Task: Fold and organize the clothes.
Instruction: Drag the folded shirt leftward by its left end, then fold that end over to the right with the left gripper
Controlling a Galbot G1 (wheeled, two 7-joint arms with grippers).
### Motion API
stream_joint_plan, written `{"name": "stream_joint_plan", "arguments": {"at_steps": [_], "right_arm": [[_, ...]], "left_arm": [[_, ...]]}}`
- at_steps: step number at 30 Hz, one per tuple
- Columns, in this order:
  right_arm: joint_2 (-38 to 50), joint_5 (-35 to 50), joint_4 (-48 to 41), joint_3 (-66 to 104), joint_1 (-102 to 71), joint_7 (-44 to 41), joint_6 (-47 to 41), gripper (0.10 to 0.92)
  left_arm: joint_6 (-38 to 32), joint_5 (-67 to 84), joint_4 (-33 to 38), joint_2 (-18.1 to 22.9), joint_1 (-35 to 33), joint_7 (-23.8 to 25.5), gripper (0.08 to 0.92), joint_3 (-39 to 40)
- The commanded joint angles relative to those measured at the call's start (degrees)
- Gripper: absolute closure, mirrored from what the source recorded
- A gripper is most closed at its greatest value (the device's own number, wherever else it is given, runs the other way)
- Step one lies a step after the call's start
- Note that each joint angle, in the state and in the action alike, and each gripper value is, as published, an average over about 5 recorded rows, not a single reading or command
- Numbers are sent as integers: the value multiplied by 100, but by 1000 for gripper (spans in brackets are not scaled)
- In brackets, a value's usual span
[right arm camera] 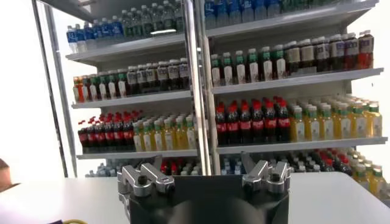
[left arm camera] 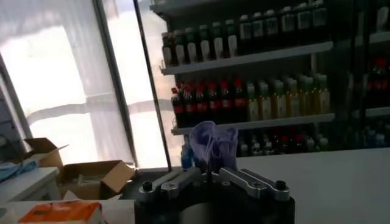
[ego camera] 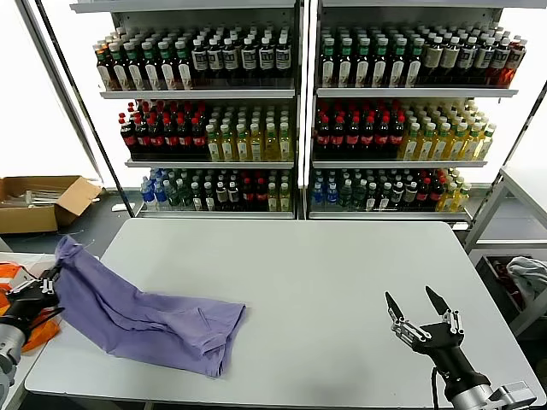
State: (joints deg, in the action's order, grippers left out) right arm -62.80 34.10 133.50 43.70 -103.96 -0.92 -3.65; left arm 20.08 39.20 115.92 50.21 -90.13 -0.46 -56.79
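The robot's left gripper should release the lavender T-shirt's raised end on top of its flat end (ego camera: 214, 325) towards the middle of the table.
A lavender T-shirt (ego camera: 145, 318) lies crumpled on the left part of the grey table (ego camera: 342, 265), one end lifted over the table's left edge. My left gripper (ego camera: 43, 286) is at that edge, shut on the raised end of the shirt. In the left wrist view the bunched lavender cloth (left arm camera: 213, 143) stands up out of the closed left gripper (left arm camera: 210, 171). My right gripper (ego camera: 419, 301) is open and empty above the table's front right part. It holds nothing in the right wrist view (right arm camera: 201, 161).
An orange bag (ego camera: 10, 275) sits beside the left gripper, off the table's left edge. An open cardboard box (ego camera: 38, 202) is on the floor at far left. Shelves of bottles (ego camera: 299, 111) stand behind the table. A grey cloth (ego camera: 526, 278) lies at far right.
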Motion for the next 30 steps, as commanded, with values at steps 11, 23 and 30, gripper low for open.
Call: {"name": "stream_joint_plan", "arguments": {"at_steps": [11,23,30], "right_arm": [[47,25,-85,-8,233,37,-83,203],[27,18,-110,-22,167,10,-63,203],[40,9,-120,31,19,-18,-2,203]], "left_arm": [[-497,-2222,1170,1479,-780,693,913,2039],[-357,-2617,1209,1793,-551,580,913,3167],[-174,-2461,988,1697,-162,352,913,3552]]}}
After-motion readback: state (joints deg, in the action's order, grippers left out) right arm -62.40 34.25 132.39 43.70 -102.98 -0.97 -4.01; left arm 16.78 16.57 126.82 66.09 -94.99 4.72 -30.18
